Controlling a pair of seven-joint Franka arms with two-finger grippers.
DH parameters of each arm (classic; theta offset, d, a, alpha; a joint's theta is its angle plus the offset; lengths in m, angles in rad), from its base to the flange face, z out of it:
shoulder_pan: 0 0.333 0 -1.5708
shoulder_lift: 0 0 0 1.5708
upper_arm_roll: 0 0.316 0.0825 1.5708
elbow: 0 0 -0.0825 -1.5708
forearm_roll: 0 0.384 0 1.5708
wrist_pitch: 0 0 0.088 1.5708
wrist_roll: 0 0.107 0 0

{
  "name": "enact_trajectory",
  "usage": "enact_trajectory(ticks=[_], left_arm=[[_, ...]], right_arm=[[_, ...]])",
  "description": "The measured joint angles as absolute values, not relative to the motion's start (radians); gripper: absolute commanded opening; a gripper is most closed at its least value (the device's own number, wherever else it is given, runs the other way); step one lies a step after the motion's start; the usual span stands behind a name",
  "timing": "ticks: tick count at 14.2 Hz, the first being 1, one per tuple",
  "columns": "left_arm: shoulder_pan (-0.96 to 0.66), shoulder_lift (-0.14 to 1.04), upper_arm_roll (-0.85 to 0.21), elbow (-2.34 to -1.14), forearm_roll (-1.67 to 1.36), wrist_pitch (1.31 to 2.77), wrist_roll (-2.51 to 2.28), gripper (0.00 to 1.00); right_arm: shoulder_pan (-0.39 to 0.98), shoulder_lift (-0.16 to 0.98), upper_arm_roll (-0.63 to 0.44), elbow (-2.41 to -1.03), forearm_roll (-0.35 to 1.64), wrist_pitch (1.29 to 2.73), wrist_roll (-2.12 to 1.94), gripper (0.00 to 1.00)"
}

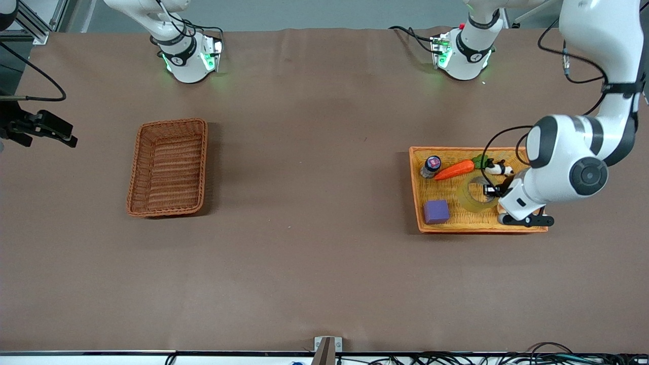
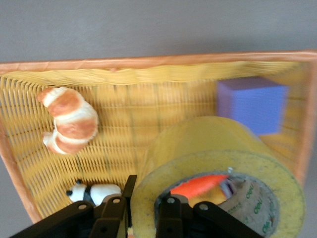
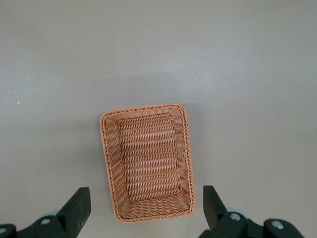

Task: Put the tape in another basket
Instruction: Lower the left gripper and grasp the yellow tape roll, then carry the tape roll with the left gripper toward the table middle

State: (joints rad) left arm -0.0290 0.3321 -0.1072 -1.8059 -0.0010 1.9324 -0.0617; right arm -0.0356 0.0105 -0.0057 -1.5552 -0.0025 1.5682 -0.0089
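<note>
The robot's left gripper should release the tape on the brown tabletop (image 1: 291,183) between the orange-yellow tray and the reddish-brown basket.
The tape (image 1: 474,195) is a yellowish-olive roll above the orange-yellow tray (image 1: 456,226) at the left arm's end of the table. My left gripper (image 1: 491,190) is shut on the tape's wall. In the left wrist view one finger (image 2: 126,191) is outside the tape (image 2: 218,148) and one is inside its hole, with the gripper (image 2: 148,192) astride the wall. The reddish-brown basket (image 1: 170,167) stands empty toward the right arm's end. My right gripper (image 1: 61,134) waits open, high over the table, and its wrist view (image 3: 144,198) looks down on the basket (image 3: 147,161).
The tray (image 2: 148,62) holds a purple cube (image 1: 436,211) (image 2: 252,104), a carrot (image 1: 455,170) (image 2: 198,186), a small bottle (image 1: 431,166), a panda figure (image 1: 499,168) (image 2: 94,192) and a croissant (image 2: 69,121). Brown tabletop lies between tray and basket.
</note>
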Motion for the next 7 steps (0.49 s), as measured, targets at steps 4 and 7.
enact_trajectory(ticks=[4, 7], left_arm=[[-0.030, 0.344, -0.256, -1.722, 0.000, 1.879, -0.209, 0.02], [-0.056, 0.399, -0.395, -1.681, 0.007, 1.881, -0.431, 0.03]], right_arm=[[-0.036, 0.010, -0.006, -1.555, -0.002, 1.568, -0.009, 1.00], [-0.036, 0.010, -0.006, -1.556, -0.002, 1.568, -0.009, 1.00]])
